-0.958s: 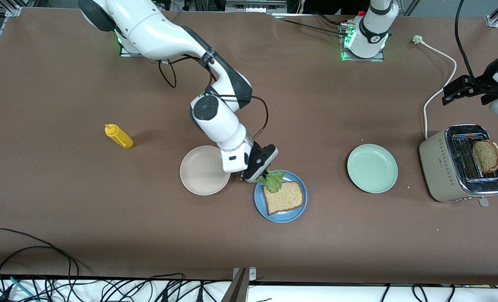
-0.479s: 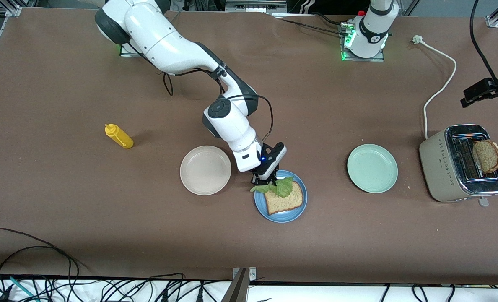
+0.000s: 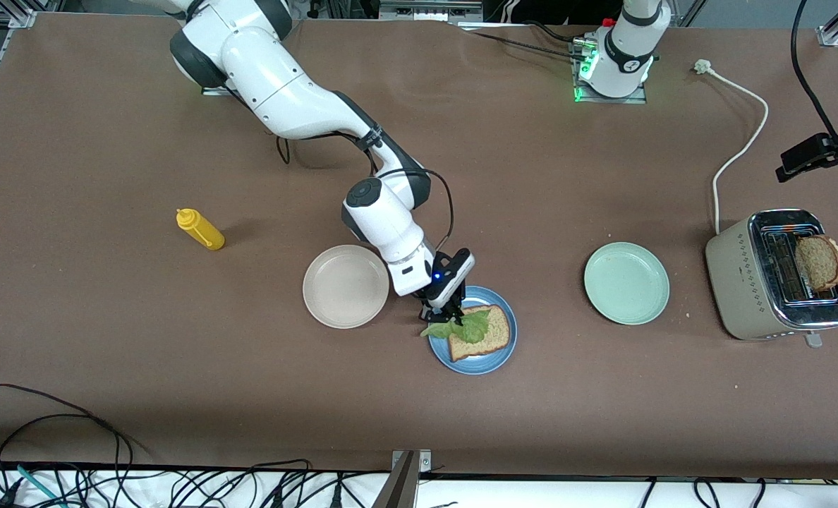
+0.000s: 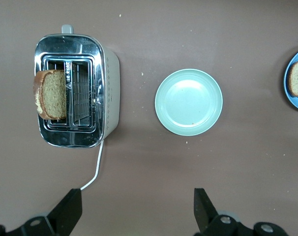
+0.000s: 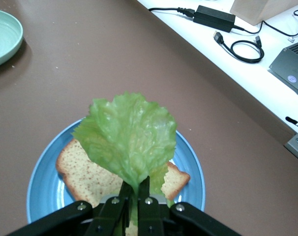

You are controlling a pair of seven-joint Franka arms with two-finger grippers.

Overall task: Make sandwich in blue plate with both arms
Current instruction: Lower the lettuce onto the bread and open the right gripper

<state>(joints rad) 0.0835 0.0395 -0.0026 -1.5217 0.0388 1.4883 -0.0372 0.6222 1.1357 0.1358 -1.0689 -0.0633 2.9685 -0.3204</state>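
My right gripper is to let go of the lettuce leaf on the bread's side (image 3: 489, 329) (image 5: 98, 175) toward the pale green plate.
A blue plate (image 3: 475, 367) (image 5: 41, 187) lies near the table's middle with one slice of brown bread (image 3: 489, 337) (image 5: 82, 172) on it. My right gripper (image 3: 449, 310) (image 5: 137, 189) hangs low over the plate's rim, shut on the stem of a frilly green lettuce leaf (image 3: 463, 326) (image 5: 129, 137). The leaf spreads over the bread's corner. A second brown slice (image 3: 820, 262) (image 4: 51, 94) stands in the toaster (image 3: 750, 282) (image 4: 107, 98) at the left arm's end. My left gripper (image 4: 136, 199) waits open and empty, high above the table beside the toaster's cord.
A beige-pink plate (image 3: 345, 286) lies beside the blue plate toward the right arm's end. A pale green plate (image 3: 626, 283) (image 4: 188, 102) sits between blue plate and toaster. A yellow bottle (image 3: 200, 229) lies on its side. The white cord (image 3: 736, 148) runs from the toaster.
My right gripper moved the lettuce a little over the blue plate and lowered it onto the bread. The left arm drew back toward the table's end.
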